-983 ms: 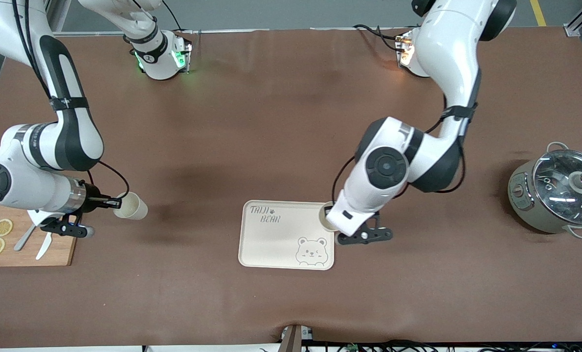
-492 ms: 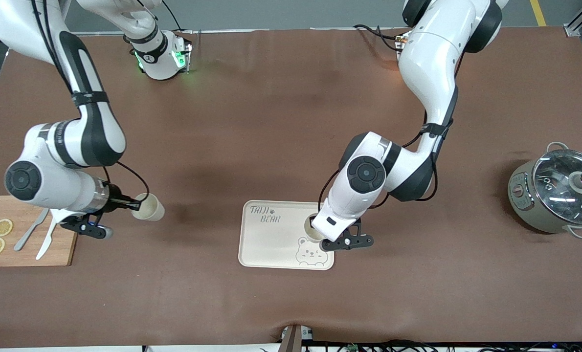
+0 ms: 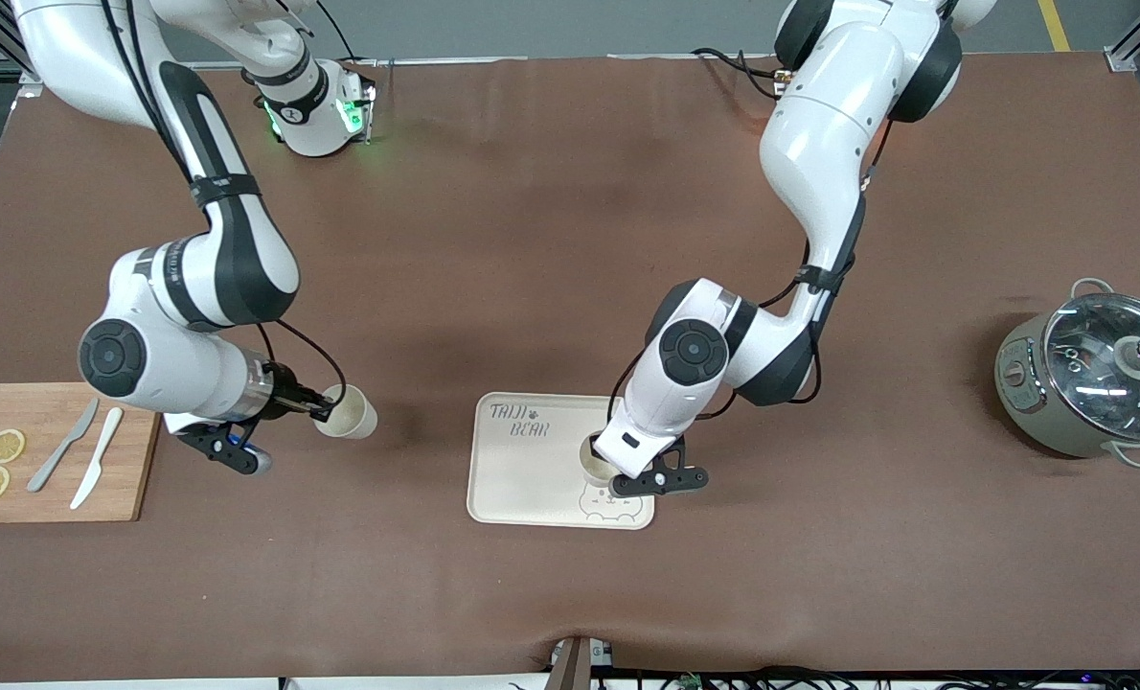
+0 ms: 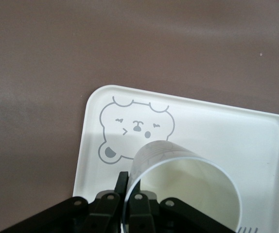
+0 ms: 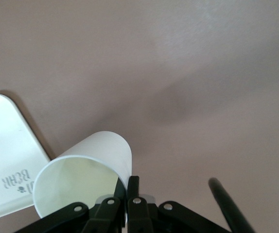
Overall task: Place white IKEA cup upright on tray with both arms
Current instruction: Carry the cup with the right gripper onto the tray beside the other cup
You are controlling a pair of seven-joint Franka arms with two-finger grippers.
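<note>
The white cup will go down upright on the cream-white tray point(image 3: 602, 479) point(image 4: 158, 159) beside the bear face, as I set it there with my left gripper.
Over the cream-white tray point(image 3: 522, 470), by its bear face, my left gripper point(image 3: 601, 458) is shut on the rim of a white cup point(image 3: 592, 460), whose mouth faces up. In the left wrist view my fingers point(image 4: 128, 187) pinch the cup wall point(image 4: 188, 189) above the tray point(image 4: 227, 131). My right gripper point(image 3: 326, 414) is shut on the rim of a second white cup point(image 3: 348, 417), tilted, over the bare table between the cutting board and the tray. The right wrist view shows that cup point(image 5: 81, 179) in my gripper point(image 5: 130, 187), with a tray corner point(image 5: 3, 160) nearby.
A wooden cutting board point(image 3: 129, 479) with lemon slices and two knives lies at the right arm's end. A grey pot with a glass lid point(image 3: 1092, 379) stands at the left arm's end.
My right gripper has carried its cup from beside the cutting board toward the tray. My left gripper has moved its cup from the tray's edge inward over the bear face.
</note>
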